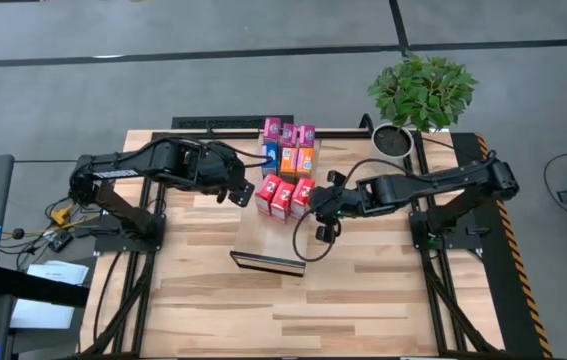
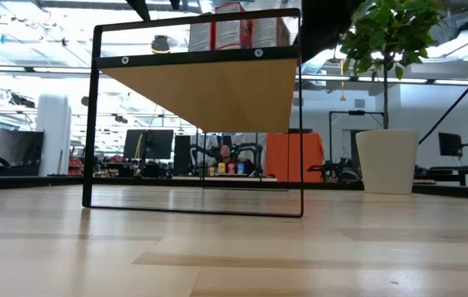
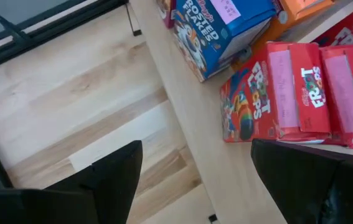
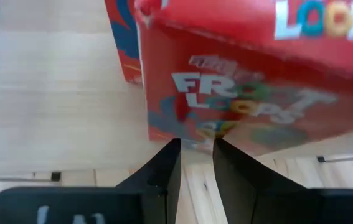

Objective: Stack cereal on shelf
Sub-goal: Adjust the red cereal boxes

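Note:
The next step for my left gripper is to close empty over the shelf's bare near half [image 1: 269, 243], just in front of the red boxes.
The shelf [image 1: 268, 240] is a thin pale wooden board in a black frame at the table's middle. Several small cereal boxes stand on its far half: magenta ones [image 1: 288, 132] at the back, a blue one [image 1: 271, 156] and orange ones [image 1: 297, 160] in the middle, and red ones [image 1: 283, 196] in front. My left gripper [image 1: 246, 190] is open just left of the leftmost red box [image 3: 251, 106], touching nothing. My right gripper [image 1: 316, 208] is mostly shut, its tips at the rightmost red box [image 4: 244, 93]. My right gripper's slightly parted fingertips [image 4: 171, 152] stand level at the lower edge of the rightmost red box's side face [image 4: 195, 134], coming from the table's right. I cannot tell whether they touch it. The box stands on the shelf top.
A potted plant [image 1: 421, 90] stands at the table's far right corner, behind my right arm. The shelf's near half [image 1: 263, 250] is bare plank. In the low view the shelf's black frame [image 2: 95, 115] stands on the slatted tabletop [image 1: 363, 300].

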Motion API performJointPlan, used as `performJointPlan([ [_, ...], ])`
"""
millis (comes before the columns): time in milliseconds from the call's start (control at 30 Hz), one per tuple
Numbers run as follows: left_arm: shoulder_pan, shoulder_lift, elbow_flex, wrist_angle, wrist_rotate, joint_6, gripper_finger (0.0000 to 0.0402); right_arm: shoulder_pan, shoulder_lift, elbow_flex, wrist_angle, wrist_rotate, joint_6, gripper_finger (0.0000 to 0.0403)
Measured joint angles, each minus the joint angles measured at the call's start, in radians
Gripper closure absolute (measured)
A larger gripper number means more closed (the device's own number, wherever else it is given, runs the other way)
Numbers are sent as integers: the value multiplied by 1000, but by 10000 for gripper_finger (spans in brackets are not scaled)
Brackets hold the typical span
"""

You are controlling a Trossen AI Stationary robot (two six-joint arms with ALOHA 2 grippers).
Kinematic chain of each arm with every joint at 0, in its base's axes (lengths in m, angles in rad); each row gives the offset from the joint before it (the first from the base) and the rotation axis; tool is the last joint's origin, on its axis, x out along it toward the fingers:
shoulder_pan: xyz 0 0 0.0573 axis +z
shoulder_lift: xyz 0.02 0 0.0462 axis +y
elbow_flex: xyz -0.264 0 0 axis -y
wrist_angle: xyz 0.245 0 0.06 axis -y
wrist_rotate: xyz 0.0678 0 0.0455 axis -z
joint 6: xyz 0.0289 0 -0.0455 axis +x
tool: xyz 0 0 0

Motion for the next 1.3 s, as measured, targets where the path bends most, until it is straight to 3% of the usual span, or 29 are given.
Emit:
performJointPlan([
  [833,-32,17,-1,93,-7,3,112,-40,-21,-1,36,0,-75,285],
  [1100,-53,6,-1,137,62,163,112,6,-111,0,47,-1,-48,285],
  [1300,-186,24,-32,211,101,263,152,14,-126,0,47,1,-48,285],
])
